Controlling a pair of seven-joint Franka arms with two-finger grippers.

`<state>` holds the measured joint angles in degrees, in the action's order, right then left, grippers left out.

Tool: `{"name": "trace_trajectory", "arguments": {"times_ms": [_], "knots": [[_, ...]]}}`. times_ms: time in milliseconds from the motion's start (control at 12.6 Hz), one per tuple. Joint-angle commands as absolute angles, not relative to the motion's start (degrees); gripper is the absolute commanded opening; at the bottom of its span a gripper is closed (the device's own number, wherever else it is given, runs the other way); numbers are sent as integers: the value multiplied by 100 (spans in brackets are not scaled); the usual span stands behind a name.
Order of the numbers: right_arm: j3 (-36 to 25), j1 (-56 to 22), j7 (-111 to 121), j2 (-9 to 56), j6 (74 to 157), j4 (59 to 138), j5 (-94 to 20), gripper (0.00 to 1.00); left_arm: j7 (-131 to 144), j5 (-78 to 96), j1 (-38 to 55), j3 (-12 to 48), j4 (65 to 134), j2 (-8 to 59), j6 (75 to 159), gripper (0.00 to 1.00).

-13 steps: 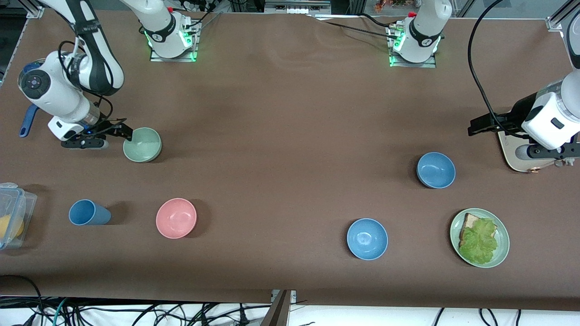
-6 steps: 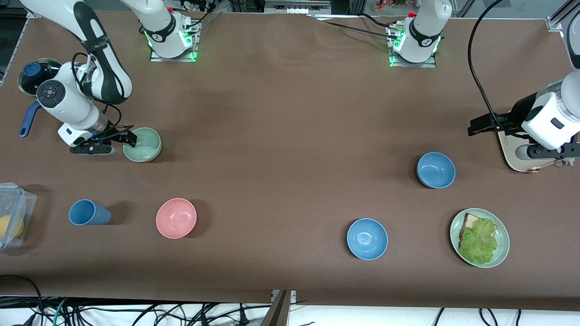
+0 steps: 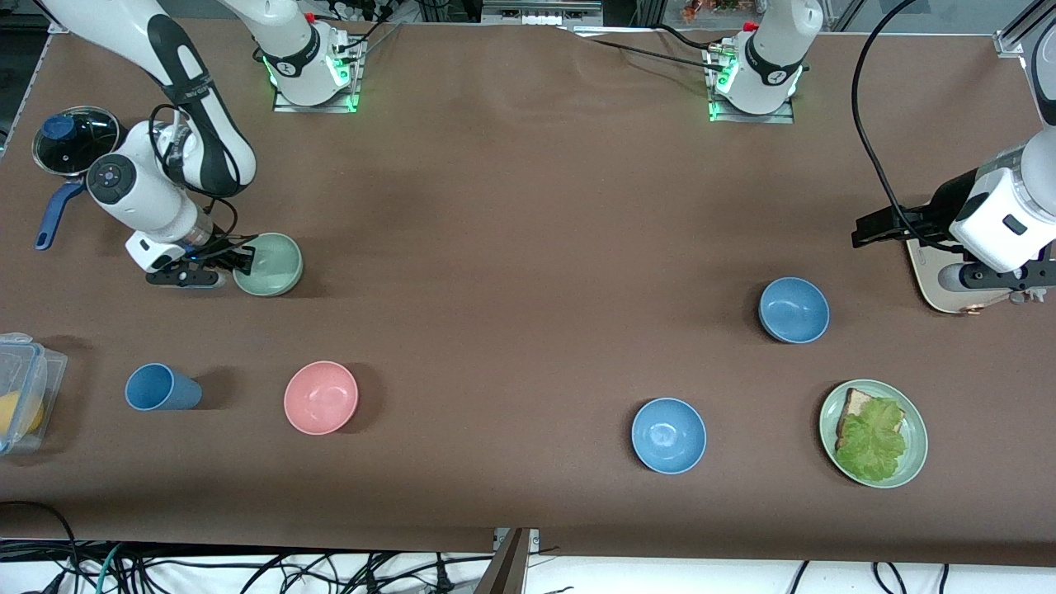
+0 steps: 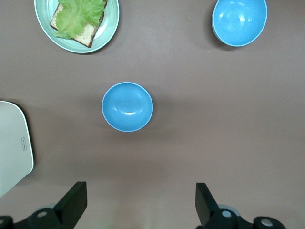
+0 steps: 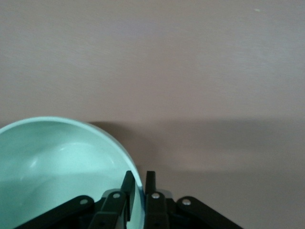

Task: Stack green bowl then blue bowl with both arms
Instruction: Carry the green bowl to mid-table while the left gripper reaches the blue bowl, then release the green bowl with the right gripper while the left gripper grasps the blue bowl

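Observation:
Next, my right gripper lets go of the green bowl on the bare table (image 3: 524, 313) between the pink bowl and farther blue bowl.
The green bowl (image 3: 272, 264) sits on the table near the right arm's end. My right gripper (image 3: 240, 262) is shut on its rim, one finger inside and one outside; the right wrist view shows the bowl (image 5: 57, 167) and the gripper (image 5: 138, 183) pinching its edge. Two blue bowls stand toward the left arm's end: one (image 3: 794, 309) farther from the front camera, one (image 3: 668, 435) nearer. My left gripper (image 3: 874, 227) waits open and empty above the table beside a white board. The left wrist view shows the gripper (image 4: 139, 205) and both blue bowls (image 4: 127, 107) (image 4: 239, 21).
A pink bowl (image 3: 321, 397), a blue cup (image 3: 161, 388) and a clear box (image 3: 21, 392) lie nearer the front camera than the green bowl. A lidded pot (image 3: 70, 140) is by the right arm. A green plate with bread and lettuce (image 3: 916, 441) and a white board (image 3: 928, 285) are at the left arm's end.
My right gripper has moved up to the green bowl and shut on its rim. The bowl has shifted slightly toward the left arm's end. The left arm has not moved.

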<state>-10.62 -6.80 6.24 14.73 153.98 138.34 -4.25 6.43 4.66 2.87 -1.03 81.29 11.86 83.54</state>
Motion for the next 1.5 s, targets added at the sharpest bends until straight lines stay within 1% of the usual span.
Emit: {"name": "trace_trajectory", "arguments": {"times_ms": [0,79,158,237,396,475,633,712,791,871,950,1029,1108,1266,1345,1424], "knots": [[-478,-703,-163,1547,15407,13606,-510,0,607,404,177,-105,8016,1344,8271,100],[-118,-834,-863,1590,15399,13431,-510,0,589,422,89,-105,8016,1397,8279,100],[147,-1079,-1540,1791,15398,13134,-510,0,580,422,-17,-105,8068,1511,8314,100],[254,-1464,-2182,2106,15390,12739,-510,0,580,413,-52,-105,8068,1694,8323,100],[255,-2272,-3395,2791,15372,11870,-501,0,554,439,-341,-106,8260,1889,8638,100],[255,-2685,-4036,3186,15363,11352,-492,0,354,483,-369,-105,8401,1959,8875,100],[237,-3302,-5067,3925,15259,10297,-466,0,-96,492,-386,-114,8586,2152,9034,100],[237,-3461,-5463,4164,15084,9813,-448,0,-166,492,-404,-114,8813,2188,9427,100],[237,-3541,-5676,4244,14830,9487,-431,0,-271,475,-430,-114,9181,2188,10014,100],[237,-3551,-5704,4219,14549,9283,-431,52,-542,475,-465,-140,9585,2188,10620,100],[229,-3490,-5600,4123,14320,9177,-422,100,-910,492,-527,-158,9954,2197,11183,100],[168,-3385,-5538,3939,13952,9037,-413,100,-1132,492,-553,-158,10228,2232,11606,100],[150,-3271,-5424,3790,13461,8826,-413,100,-1212,492,-554,-176,10326,2293,11837,100],[123,-2999,-5134,3377,12546,8535,-396,100,-1335,492,-554,-176,10415,2425,11917,100],[-60,-2910,-4741,3027,12185,8543,-361,100,-1371,501,-554,-176,10476,2530,12040,100],[-349,-2892,-4085,2710,11773,8595,-369,100,-1406,510,-562,-176,10677,2549,12293,99]]}}
